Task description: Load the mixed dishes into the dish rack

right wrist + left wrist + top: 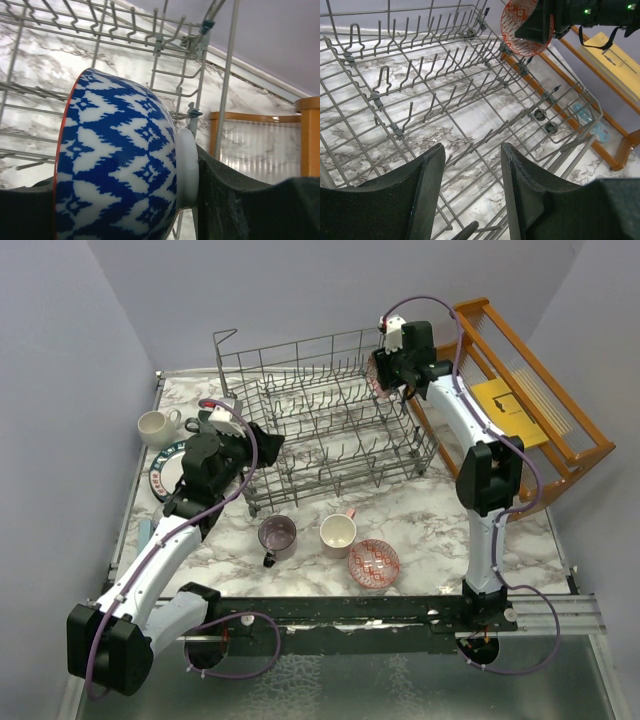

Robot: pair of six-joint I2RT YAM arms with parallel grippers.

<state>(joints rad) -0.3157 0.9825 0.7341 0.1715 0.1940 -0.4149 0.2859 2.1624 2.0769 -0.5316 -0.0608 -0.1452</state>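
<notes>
The robot's right gripper should release the small bowl on edge between the dish rack's wires beside the wooden slatted rack (381, 406) (132, 154).
The grey wire dish rack (320, 415) stands mid-table. My right gripper (392, 368) is shut on a small bowl (375, 380), red-patterned inside, and holds it on edge over the rack's far right corner. The right wrist view shows the bowl's blue-and-white outside (115, 160) clamped in that gripper (125, 210). My left gripper (265, 445) is open and empty over the rack's left side; its view shows the rack tines (445, 100) below the gripper (472, 150) and the held bowl (517, 30). In front of the rack stand a purple mug (277, 536), a cream mug with pink handle (338, 530) and a second red-patterned bowl (373, 562).
A white mug (155, 425) and a plate with a dark patterned rim (165, 475) lie left of the rack, by the left arm. An orange-brown wooden slatted rack (545, 390) with a yellow item (505, 405) leans at the right, close behind the right arm.
</notes>
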